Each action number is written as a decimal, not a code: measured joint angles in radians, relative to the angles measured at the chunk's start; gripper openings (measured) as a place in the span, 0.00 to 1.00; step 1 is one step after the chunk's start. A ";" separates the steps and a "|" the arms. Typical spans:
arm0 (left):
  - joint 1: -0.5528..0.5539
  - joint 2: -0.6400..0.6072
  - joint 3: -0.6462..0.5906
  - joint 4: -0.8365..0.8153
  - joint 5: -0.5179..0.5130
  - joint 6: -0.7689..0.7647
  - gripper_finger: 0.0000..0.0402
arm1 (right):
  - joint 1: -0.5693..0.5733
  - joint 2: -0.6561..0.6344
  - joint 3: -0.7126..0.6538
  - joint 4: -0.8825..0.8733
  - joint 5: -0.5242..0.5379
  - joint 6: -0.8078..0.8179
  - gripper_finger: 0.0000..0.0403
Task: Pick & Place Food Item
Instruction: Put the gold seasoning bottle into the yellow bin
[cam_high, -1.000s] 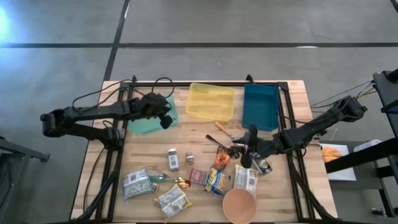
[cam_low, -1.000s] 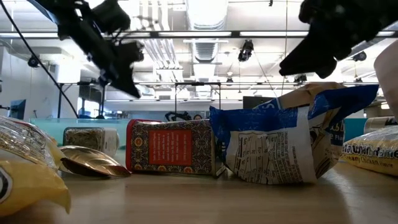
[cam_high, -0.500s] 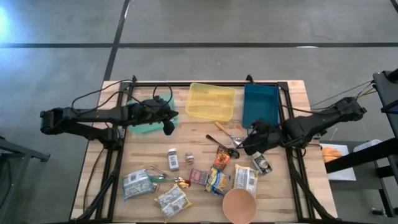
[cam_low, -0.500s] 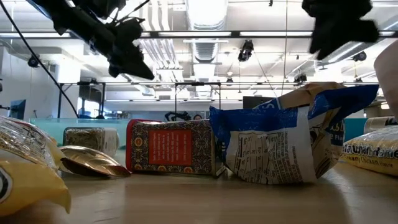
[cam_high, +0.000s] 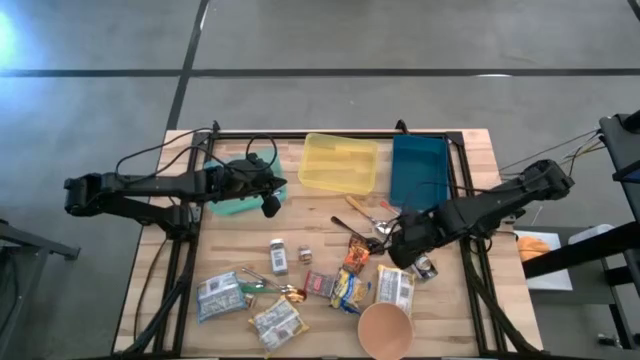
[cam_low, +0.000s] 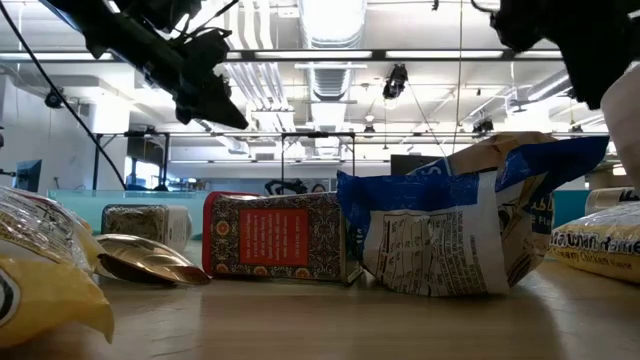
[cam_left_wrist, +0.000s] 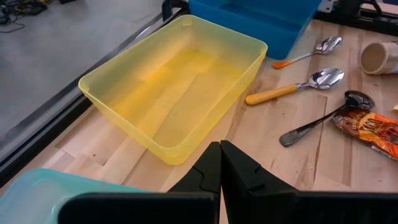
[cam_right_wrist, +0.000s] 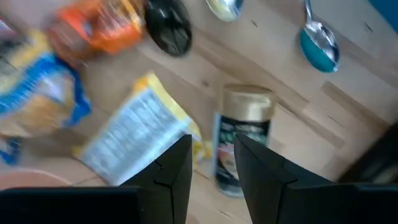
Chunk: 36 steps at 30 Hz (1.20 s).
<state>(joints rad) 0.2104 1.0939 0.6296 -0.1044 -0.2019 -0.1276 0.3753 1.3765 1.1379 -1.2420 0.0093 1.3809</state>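
Observation:
The fingers of my right gripper should next close around the black body (cam_high: 427, 268) (cam_right_wrist: 230, 139) of the gold-lidded jar, just below its lid, beside the white-and-yellow packet.
Several food items lie in the table's near half: an orange packet (cam_high: 356, 252), a gold-lidded jar (cam_high: 422, 265) on its side, a white-and-yellow packet (cam_high: 395, 288), a red packet (cam_high: 320, 283) and a spice jar (cam_high: 278, 256). My right gripper (cam_high: 400, 248) hangs above the table, pointing down. Its fingers are open and empty, and the jar (cam_right_wrist: 239, 152) shows below them. My left gripper (cam_high: 268, 205) is shut and empty. It hovers by the teal bin (cam_high: 235, 200) and faces the yellow bin (cam_left_wrist: 180, 87).
A blue bin (cam_high: 419, 170) stands at the far right beside the yellow bin (cam_high: 339, 163). Spoons (cam_high: 365, 212) lie between the bins and the packets. A peach bowl (cam_high: 385, 330) stands at the near edge. Instant noodle packets (cam_high: 220, 295) lie near left.
My right gripper has tipped from nearly level to pointing down, rolling as it went, and now hangs over the jar. My left gripper swung a little toward the table's near edge, then held still. Nothing on the table moved.

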 joint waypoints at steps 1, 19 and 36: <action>0.000 0.000 0.000 0.000 0.000 0.000 0.01 | 0.007 0.011 -0.009 -0.024 -0.010 -0.012 0.30; 0.000 0.001 -0.022 0.016 0.000 0.026 0.01 | 0.086 -0.017 -0.163 -0.043 -0.082 0.146 0.71; 0.000 0.001 -0.023 0.034 0.000 0.026 0.01 | 0.135 0.047 -0.212 0.116 0.048 0.139 0.92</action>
<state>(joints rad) 0.2108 1.0946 0.6071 -0.0708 -0.2015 -0.1015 0.5104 1.4235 0.9257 -1.1260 0.0569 1.5200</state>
